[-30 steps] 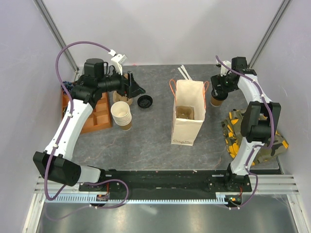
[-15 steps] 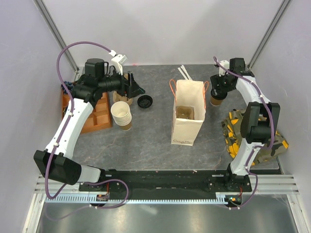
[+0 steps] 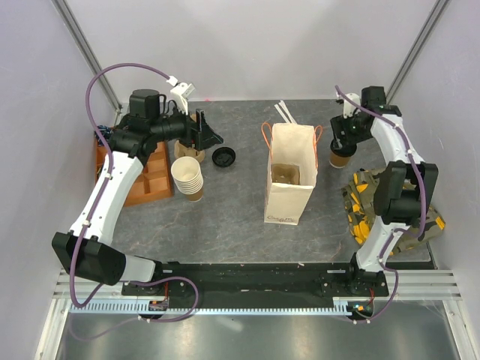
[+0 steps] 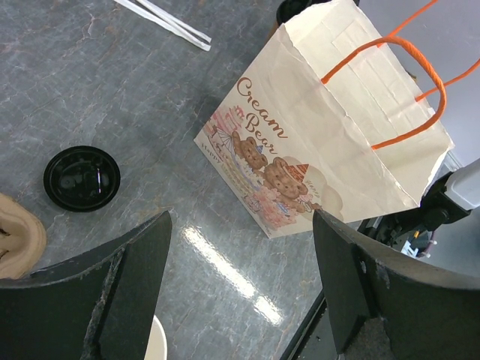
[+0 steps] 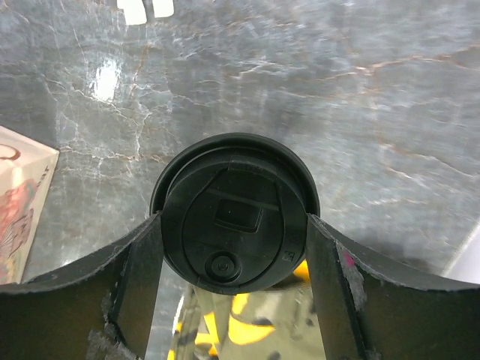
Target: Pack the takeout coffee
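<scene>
Next, I release the takeout coffee with my right gripper near the table's front edge (image 3: 223, 223), between cup stack and cream bag.
The takeout coffee (image 3: 341, 157), a tan cup with a black lid (image 5: 234, 211), is at the back right, just right of the paper bag (image 3: 289, 176). My right gripper (image 3: 343, 148) is shut on it, with a finger touching each side of the lid (image 5: 234, 225). I cannot tell whether the cup is off the table. The cream bag with orange handles stands open in the middle and also shows in the left wrist view (image 4: 322, 142). My left gripper (image 3: 206, 135) is open and empty at the back left (image 4: 240, 225).
A loose black lid (image 3: 223, 157) lies left of the bag. A stack of lidless cups (image 3: 187, 176) and a brown two-cup carrier (image 3: 187, 152) stand by a wooden tray (image 3: 154, 176). A camouflage cloth (image 3: 367, 206) lies at the right. White strips (image 3: 285, 112) lie behind the bag.
My right gripper and the coffee have shifted slightly to the right, away from the bag. The left arm has barely moved.
</scene>
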Controlling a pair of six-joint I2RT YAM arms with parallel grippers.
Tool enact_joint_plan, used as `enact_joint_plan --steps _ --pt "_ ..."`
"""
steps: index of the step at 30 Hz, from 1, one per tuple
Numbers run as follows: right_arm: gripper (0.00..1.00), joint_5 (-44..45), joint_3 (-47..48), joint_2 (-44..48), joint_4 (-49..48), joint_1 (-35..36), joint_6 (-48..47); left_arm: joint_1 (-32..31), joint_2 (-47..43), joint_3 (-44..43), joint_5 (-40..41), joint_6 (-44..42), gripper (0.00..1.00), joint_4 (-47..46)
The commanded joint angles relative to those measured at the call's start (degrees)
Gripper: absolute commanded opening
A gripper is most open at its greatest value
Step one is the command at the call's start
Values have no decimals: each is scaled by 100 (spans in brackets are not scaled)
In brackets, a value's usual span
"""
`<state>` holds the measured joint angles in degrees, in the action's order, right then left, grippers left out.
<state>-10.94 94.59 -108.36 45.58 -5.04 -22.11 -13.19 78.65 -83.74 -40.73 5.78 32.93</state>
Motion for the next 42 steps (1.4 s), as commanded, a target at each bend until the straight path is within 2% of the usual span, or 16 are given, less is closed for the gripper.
enact_joint_plan --steps 1,9,14,23,29,33,36,40,42 --pt "61 -644 692 315 853 -313 -162 45 -16 -177 -189 134 83 -58" --pt "59 -2148 1369 315 2356 -937 -680 36 -78 -28 -234 204 82 -225" --pt "54 -2903 1562 473 2797 -1113 -848 45 -78 104 -295 327 82 -383" --pt "53 -3327 2502 675 3413 -1394 -620 45 -113 165 -330 397 82 -533" --pt "52 -3134 3284 1193 3028 -1439 21 45 -219 297 -260 476 82 -673" --pt "52 -3317 4231 1317 2869 -1439 680 80 -245 315 -199 573 82 -691" --pt "52 -3651 4542 1457 2667 -1325 979 167 -271 315 -128 801 82 -700" --pt "52 -3836 4332 1870 1982 -755 1655 361 -376 359 -111 1048 82 -753" --pt "52 -3854 4279 2028 1569 -254 1823 422 -500 411 -58 1092 82 -753"
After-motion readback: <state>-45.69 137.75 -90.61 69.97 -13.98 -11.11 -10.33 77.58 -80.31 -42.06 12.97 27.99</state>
